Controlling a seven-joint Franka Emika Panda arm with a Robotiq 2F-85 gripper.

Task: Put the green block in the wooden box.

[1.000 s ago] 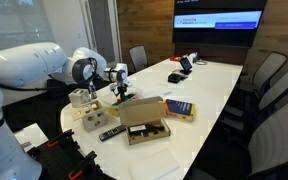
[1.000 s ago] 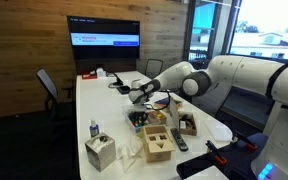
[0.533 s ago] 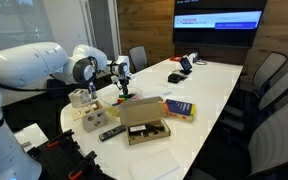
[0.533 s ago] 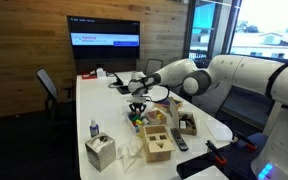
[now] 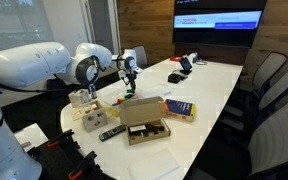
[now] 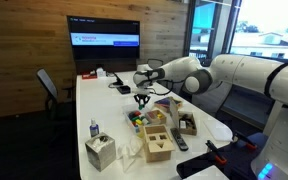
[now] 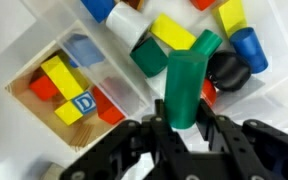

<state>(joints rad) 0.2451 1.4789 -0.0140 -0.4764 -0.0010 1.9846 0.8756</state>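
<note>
The green block, now held upright above the table, will be let go by my gripper between the red blocks in the wooden box [image 5: 138,96] [image 7: 74,99] next to the clear bin.
My gripper [image 7: 184,122] is shut on the green block [image 7: 187,80], a bright green cylinder held upright between the fingers. In both exterior views the gripper [image 5: 130,82] [image 6: 142,100] hangs above the table, over a clear bin of coloured blocks [image 7: 249,100]. In the wrist view a wooden box [image 7: 22,88] holding yellow, red and blue pieces lies to the left of the held block. In an exterior view a wooden compartment box [image 6: 159,148] stands near the table's front end. The green block can be seen between the fingers in both exterior views.
An open brown cardboard box [image 5: 144,122], a blue book [image 5: 180,108] and a remote [image 5: 111,131] lie on the white table [image 5: 209,85]. A tissue box [image 6: 100,152] and a small bottle [image 6: 93,130] stand near the front. Office chairs [image 5: 269,80] line the sides.
The gripper has risen from the block bin and shifted further along the table with the green block in its fingers.
</note>
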